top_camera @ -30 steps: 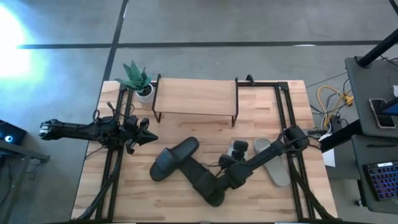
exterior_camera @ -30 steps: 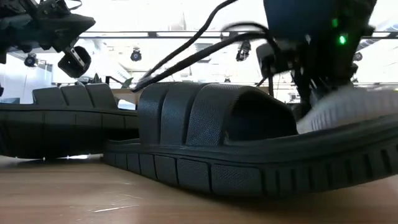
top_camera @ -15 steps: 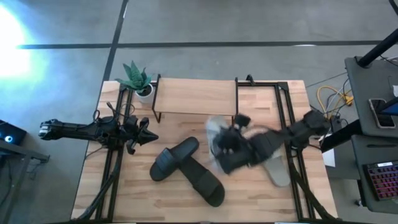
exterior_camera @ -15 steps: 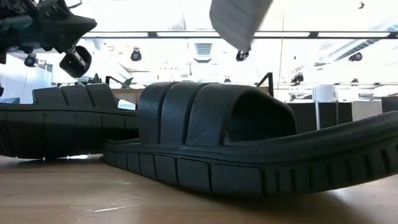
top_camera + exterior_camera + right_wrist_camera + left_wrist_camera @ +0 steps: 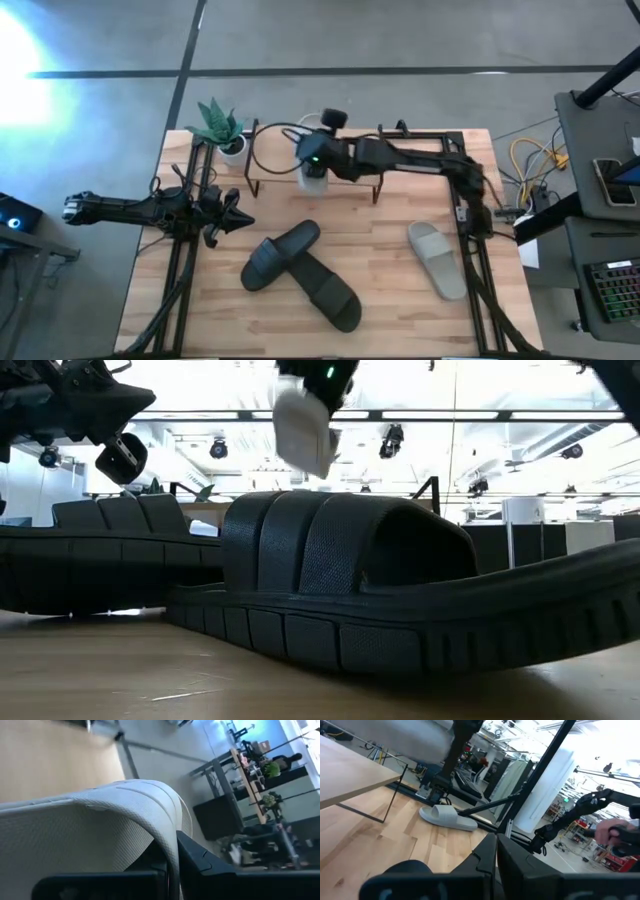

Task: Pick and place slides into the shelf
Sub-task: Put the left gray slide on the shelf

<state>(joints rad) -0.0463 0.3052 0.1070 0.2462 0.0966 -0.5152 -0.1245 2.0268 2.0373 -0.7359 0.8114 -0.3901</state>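
The right gripper will release the pale slide around the middle of the shelf's wood plank (image 5: pixel 306 156), pointing back to front.
My right gripper (image 5: pixel 312 162) is stretched out over the shelf (image 5: pixel 280 155), a low wood plank on thin black legs, and is shut on a pale grey-white slide (image 5: pixel 314 178). In the low view that slide (image 5: pixel 303 430) hangs high under the gripper (image 5: pixel 318 372). The other pale slide (image 5: pixel 437 258) lies sole down near the table's right side. Two black slides (image 5: pixel 300 272) lie at the table's middle, one overlapping the other. My left gripper (image 5: pixel 232 220) waits shut above the table's left side, touching nothing. My right gripper pinches the pale slide by the edge of its wide strap (image 5: pixel 165 827) between the two fingers (image 5: pixel 200 857). It comes from above. The slide is lifted clear of the table and hangs tilted below the fingers, over the shelf's top.
A small potted plant (image 5: pixel 220 125) stands at the shelf's left end. Black frame rails (image 5: pixel 462 190) run along the table's left and right sides. Bare wood shows on the shelf top left of the held slide and on the table in front of the shelf.
My right gripper, shut on the pale slide, has risen from the table beside the black slides and swung toward the far edge and the left. The slide has been lifted clear and now hangs over the shelf. The other three slides have stayed put.
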